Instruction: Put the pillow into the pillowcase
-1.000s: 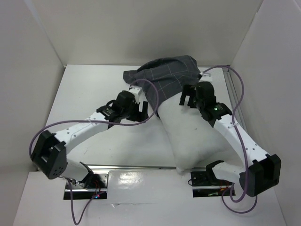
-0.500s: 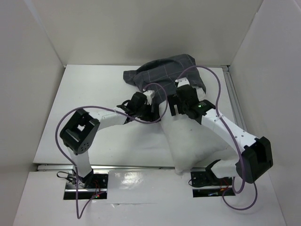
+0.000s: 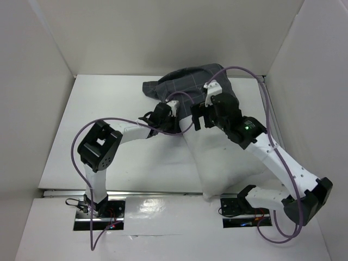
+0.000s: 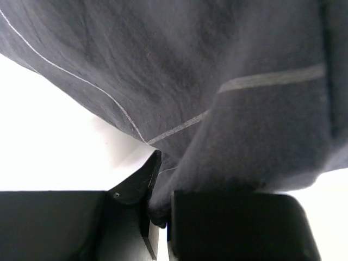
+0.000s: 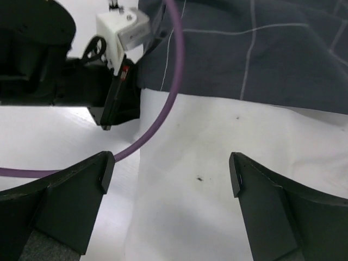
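My right gripper is going to close on the fabric (image 3: 188, 123) (image 5: 187, 136) of the white pillow, just short of the pillowcase's hem and close to my left gripper.
The white pillow (image 3: 223, 163) lies on the table, its far end tucked under the dark grey checked pillowcase (image 3: 190, 87). My left gripper (image 3: 172, 116) sits at the pillowcase's near left edge. In the left wrist view a fold of the pillowcase (image 4: 217, 81) is pinched between the jaws of the left gripper (image 4: 160, 201). My right gripper (image 3: 200, 118) hovers open over the pillow, just short of the pillowcase's hem. Between the wide-apart fingers of the right gripper (image 5: 169, 168) shows bare pillow (image 5: 217, 141), with the pillowcase (image 5: 261, 49) beyond.
White walls (image 3: 43, 81) close in the table on three sides. A purple cable (image 5: 174, 81) loops between the two grippers, and another cable (image 3: 255, 81) arches over the pillowcase. A metal rail (image 3: 269, 103) runs along the table's right edge.
My left gripper reached right to the pillowcase's edge and closed on the fabric, its arm folding in. The right gripper shifted slightly towards the pillowcase, still open.
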Robot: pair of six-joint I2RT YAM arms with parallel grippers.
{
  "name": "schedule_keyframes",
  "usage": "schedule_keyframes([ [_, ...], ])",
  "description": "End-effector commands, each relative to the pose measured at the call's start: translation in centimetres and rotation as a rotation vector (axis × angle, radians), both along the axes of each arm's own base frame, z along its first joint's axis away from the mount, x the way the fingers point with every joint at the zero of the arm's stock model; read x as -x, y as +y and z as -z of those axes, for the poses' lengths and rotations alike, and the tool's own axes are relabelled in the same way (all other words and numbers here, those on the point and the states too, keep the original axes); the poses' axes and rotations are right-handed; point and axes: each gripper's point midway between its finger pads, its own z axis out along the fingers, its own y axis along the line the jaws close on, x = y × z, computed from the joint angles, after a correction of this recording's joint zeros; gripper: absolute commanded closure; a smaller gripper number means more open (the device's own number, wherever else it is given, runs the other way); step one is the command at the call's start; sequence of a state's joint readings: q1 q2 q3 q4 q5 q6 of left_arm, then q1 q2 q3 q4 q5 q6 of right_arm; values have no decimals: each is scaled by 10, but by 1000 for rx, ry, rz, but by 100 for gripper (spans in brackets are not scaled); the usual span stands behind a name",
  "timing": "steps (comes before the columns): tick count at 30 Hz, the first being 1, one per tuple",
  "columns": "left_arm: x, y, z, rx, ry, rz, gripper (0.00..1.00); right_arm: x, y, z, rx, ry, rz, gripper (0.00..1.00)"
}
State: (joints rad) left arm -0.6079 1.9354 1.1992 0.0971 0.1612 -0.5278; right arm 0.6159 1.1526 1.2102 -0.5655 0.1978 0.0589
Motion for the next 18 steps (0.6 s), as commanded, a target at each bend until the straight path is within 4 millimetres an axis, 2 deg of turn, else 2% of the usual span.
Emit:
schedule_keyframes([
  [1, -8, 4, -29, 19, -66, -12, 87, -1, 10, 56, 140, 128, -33, 0],
  [2, -7, 4, -32, 25, -76, -12, 89, -7, -1, 66, 187, 132, 38, 0],
  [4, -4, 7, -29, 19, -79, -6, 100, -18, -8, 88, 253, 156, 99, 0],
  [5, -5, 8, -35, 21, -92, -14, 100, -20, -14, 97, 284, 165, 135, 0],
  [7, -5, 8, -38, 28, -103, -14, 100, -26, -13, 110, 308, 169, 140, 0],
  [9, -3, 9, -41, 30, -105, -14, 100, -33, -19, 134, 332, 207, 135, 0],
  [11, -4, 8, -49, 43, -124, -14, 100, -39, -15, 154, 323, 234, 109, 0],
  [12, -3, 9, -54, 47, -143, -9, 100, -39, -12, 163, 295, 261, 85, 18],
  [13, -1, 11, -53, 46, -141, -9, 100, -44, -5, 164, 269, 249, 68, 29],
  [14, -1, 9, -62, 65, -158, -1, 100, -48, -7, 166, 265, 248, 80, 45],
  [16, 4, 8, -77, 70, -196, 21, 100, -63, 2, 145, 209, 201, 71, 100],
  [18, 10, 8, -88, 70, -225, 41, 100, -76, 9, 103, 102, 93, 116, 100],
])
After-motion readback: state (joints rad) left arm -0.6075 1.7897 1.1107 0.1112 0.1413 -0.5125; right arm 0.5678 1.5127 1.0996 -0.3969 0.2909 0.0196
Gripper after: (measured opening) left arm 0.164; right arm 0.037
